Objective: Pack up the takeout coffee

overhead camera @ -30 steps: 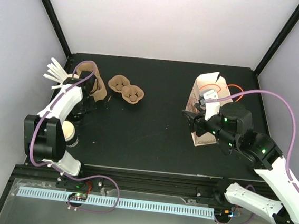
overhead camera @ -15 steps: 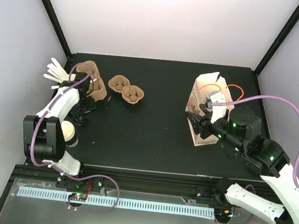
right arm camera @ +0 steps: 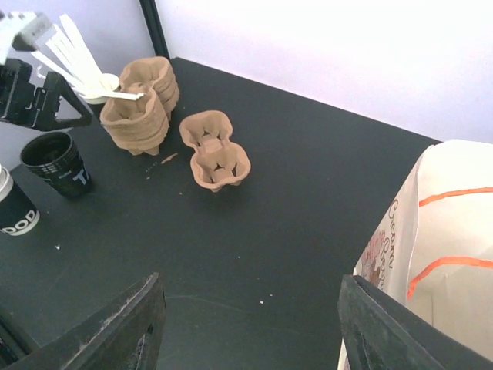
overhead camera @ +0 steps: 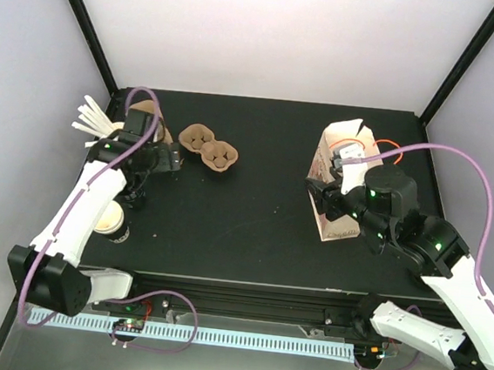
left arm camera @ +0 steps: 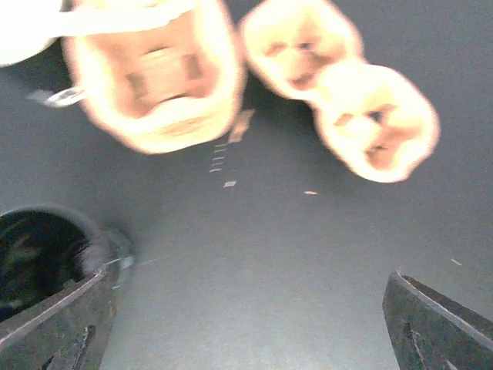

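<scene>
I move my left gripper to the two-cup carrier next and close it on the carrier's rim (overhead camera: pixel 236 158) (left arm camera: pixel 434 132) nearest the white paper bag.
One takeout coffee (right arm camera: pixel 58 160), a black cup with white lettering and a black lid, stands at the table's left. The left wrist view has it at the lower left (left arm camera: pixel 38 258), just beyond the left finger. A second black cup (right arm camera: pixel 11 212) with a pale top stands nearer the front edge (overhead camera: pixel 111 219). My left gripper (left arm camera: pixel 246 331) is open and empty, hovering above the table beside the lidded cup (overhead camera: pixel 153 160). My right gripper (right arm camera: pixel 250 324) is also open and empty, high over the table just left of the paper bag (right arm camera: pixel 439 239).
A stack of brown pulp carriers (right arm camera: pixel 140 104) stands at the back left with white stirrer sticks (right arm camera: pixel 69 46) to the left of it. A single two-cup carrier (right arm camera: pixel 213 150) lies right of the stack (overhead camera: pixel 209 146). The white paper bag (overhead camera: pixel 344 172) stands open at the right.
My left gripper has gone from shut to open and moved up and away from the lidded cup, its arm stretching out. The right arm shifted slightly.
</scene>
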